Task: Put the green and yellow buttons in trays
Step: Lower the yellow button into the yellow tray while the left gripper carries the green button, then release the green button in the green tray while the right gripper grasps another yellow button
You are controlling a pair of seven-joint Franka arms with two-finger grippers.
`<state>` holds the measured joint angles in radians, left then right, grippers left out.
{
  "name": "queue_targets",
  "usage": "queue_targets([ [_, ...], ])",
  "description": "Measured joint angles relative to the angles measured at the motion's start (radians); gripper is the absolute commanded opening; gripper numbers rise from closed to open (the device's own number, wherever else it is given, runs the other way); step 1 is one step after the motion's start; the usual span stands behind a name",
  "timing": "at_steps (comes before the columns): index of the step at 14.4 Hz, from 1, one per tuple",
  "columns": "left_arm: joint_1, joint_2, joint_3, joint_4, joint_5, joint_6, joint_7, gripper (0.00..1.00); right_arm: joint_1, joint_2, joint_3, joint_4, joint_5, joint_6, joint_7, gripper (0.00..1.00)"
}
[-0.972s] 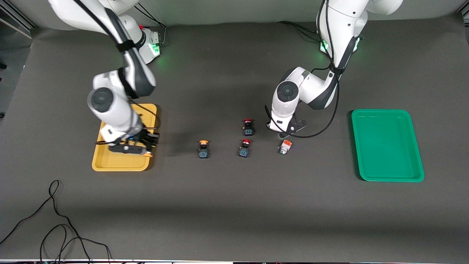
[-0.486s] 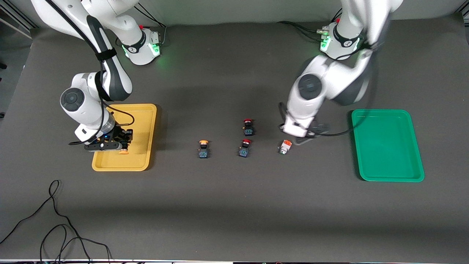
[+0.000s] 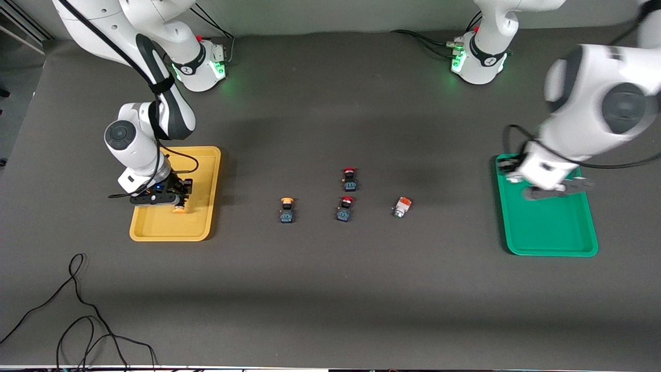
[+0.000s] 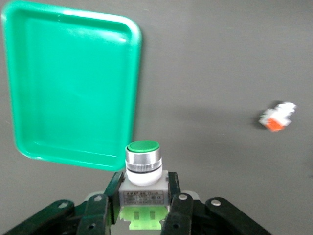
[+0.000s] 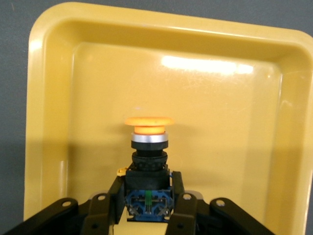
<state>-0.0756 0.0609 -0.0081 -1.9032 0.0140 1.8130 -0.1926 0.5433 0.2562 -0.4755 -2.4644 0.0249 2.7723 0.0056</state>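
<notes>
Next, my left gripper releases the green-capped button inside the green tray (image 3: 524,208) (image 4: 99,93), near the side that faces the orange-red capped button.
My left gripper (image 3: 553,194) hangs over the green tray (image 3: 547,232), at the end toward the robots. It is shut on a silvery-white button with a pale green cap (image 4: 143,166), gripped by its body at the left gripper (image 4: 143,196). My right gripper (image 3: 164,199) is over the yellow tray (image 3: 170,227), shut on a yellow-capped button (image 5: 146,147) with a black-blue body. On the table lie another yellow-capped button (image 3: 287,209) and a white-bodied one with an orange-red cap (image 3: 401,206), which also shows in the left wrist view as the orange-red capped button (image 4: 276,117).
Two red-capped buttons (image 3: 349,178) (image 3: 345,208) stand between the loose yellow one and the orange-red one. Black cables (image 3: 77,310) curl on the mat near the front camera at the right arm's end.
The left arm has swung from beside the orange-red capped button to over the green tray, carrying the green button. The right gripper has shifted a little over the yellow tray.
</notes>
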Motion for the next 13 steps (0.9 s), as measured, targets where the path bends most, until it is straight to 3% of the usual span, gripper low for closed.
queue_targets([
  [1,0.064,0.002,0.002,-0.002,0.006,0.001,0.099,0.0,0.0,0.004,0.0,0.0,0.0,0.002,0.0,0.63],
  [3,0.158,0.013,0.003,-0.019,0.038,0.036,0.238,0.0,0.002,0.006,0.001,0.0,0.002,0.006,0.0,0.84],
  [5,0.194,0.044,0.003,-0.077,0.054,0.165,0.292,0.0,0.005,0.006,0.005,0.004,0.045,0.008,0.001,0.86],
  [8,0.197,0.181,-0.003,-0.205,0.061,0.491,0.306,0.0,0.058,0.003,0.012,0.019,0.163,0.013,0.001,0.88],
  [9,0.197,0.24,-0.005,-0.23,0.061,0.583,0.306,0.0,0.086,0.003,0.014,0.032,0.203,0.01,0.005,1.0],
  [10,0.197,0.292,-0.007,-0.241,0.062,0.642,0.306,0.11,0.116,0.003,0.014,0.053,0.236,-0.009,0.017,1.0],
  [12,0.197,0.355,-0.008,-0.239,0.062,0.685,0.307,0.94,0.18,0.003,0.016,0.121,0.264,-0.1,0.099,1.0],
  [13,0.197,0.362,-0.008,-0.235,0.062,0.687,0.308,1.0,0.209,0.004,0.017,0.165,0.265,-0.149,0.157,1.0],
])
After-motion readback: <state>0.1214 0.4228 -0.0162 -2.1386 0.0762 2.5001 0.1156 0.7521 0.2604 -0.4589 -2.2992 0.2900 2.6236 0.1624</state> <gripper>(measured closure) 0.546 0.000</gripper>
